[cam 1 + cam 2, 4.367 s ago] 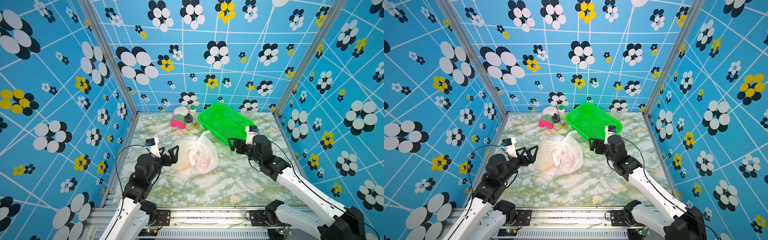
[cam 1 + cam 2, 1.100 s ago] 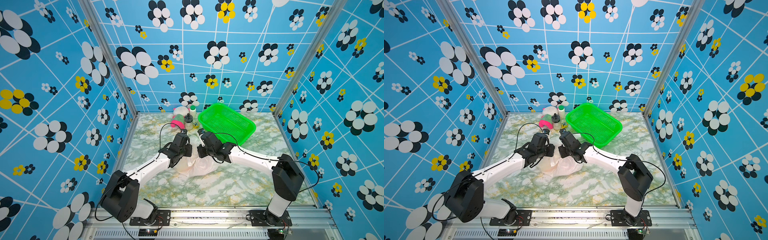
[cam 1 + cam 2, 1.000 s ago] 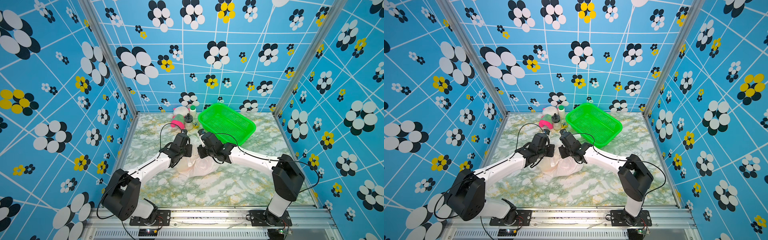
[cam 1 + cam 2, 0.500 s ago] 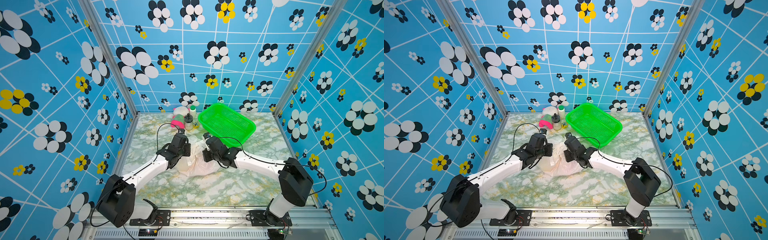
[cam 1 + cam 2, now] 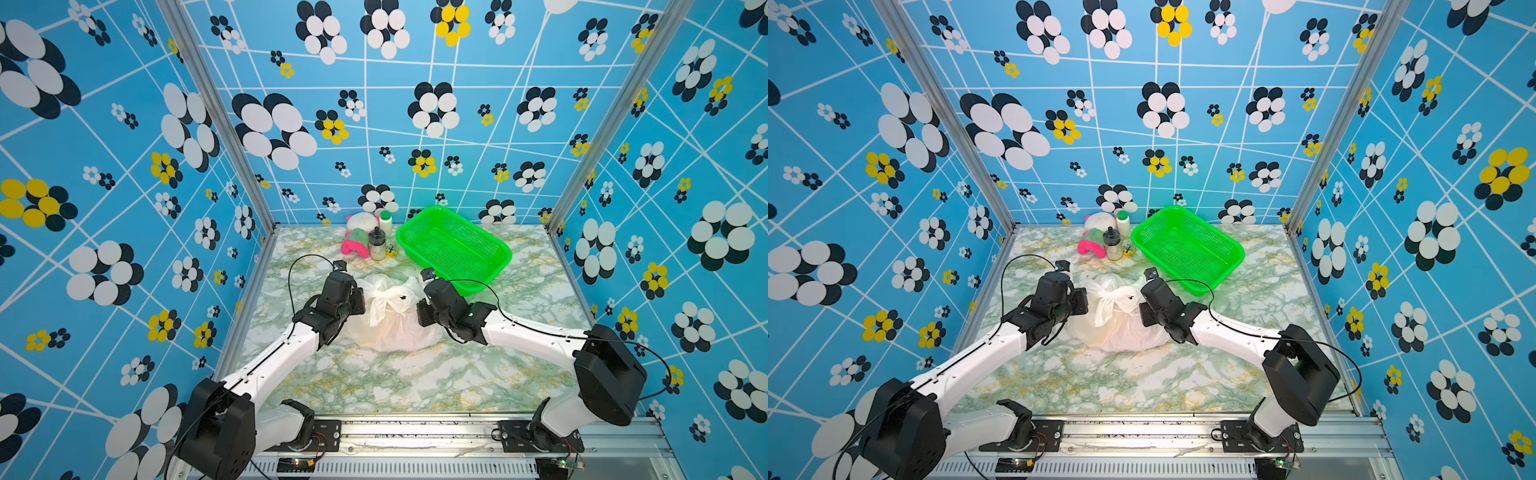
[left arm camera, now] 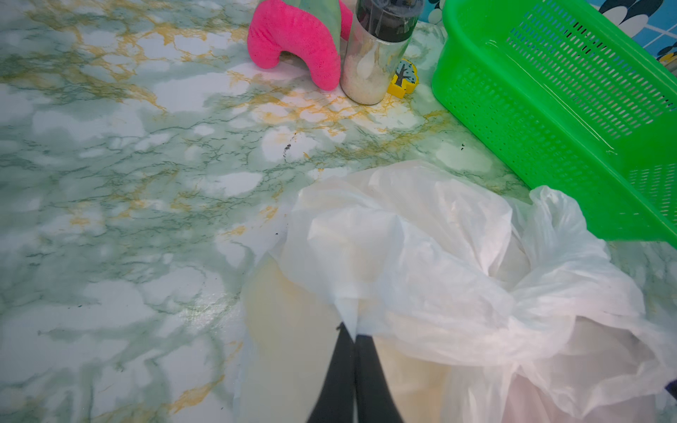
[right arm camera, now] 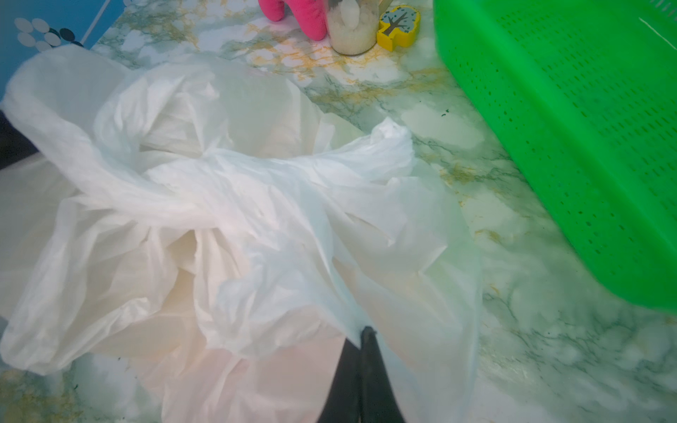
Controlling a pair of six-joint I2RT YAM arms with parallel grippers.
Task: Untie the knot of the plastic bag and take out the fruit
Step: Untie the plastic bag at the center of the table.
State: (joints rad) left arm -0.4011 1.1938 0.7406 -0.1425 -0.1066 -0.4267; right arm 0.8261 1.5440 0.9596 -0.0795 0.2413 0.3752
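Note:
My right gripper is pinching only a thin edge of film below the crossed knot, so I will open it, take the fuller strand [image 7: 299,218] and draw that strand out.
The white plastic bag [image 5: 392,324] lies mid-table in both top views, bulging, with its knot [image 5: 384,297] bunched on top and the handle loops trailing from it. Fruit shows only as dim cream, yellow and pink patches [image 5: 409,338] through the film. My left gripper [image 5: 360,302] is at the bag's left side, shut on a fold of film [image 6: 350,315]. At the bag's right side, the right gripper [image 5: 419,311] is shut on another fold [image 7: 351,315]. In the wrist views the left gripper [image 6: 354,335] and the right gripper [image 7: 363,335] each pinch thin film at the tips.
A green basket [image 5: 505,253] stands tilted behind and right of the bag, its near corner close to the right wrist. At the back sit a pink-and-white plush [image 5: 355,245], a clear black-capped bottle [image 5: 377,246], a white bottle [image 5: 385,222] and a small yellow piece [image 5: 392,249].
Both grippers have drawn apart from above the bag's top to its two sides, uncovering the knot. The right gripper has closed on the film; so has the left.

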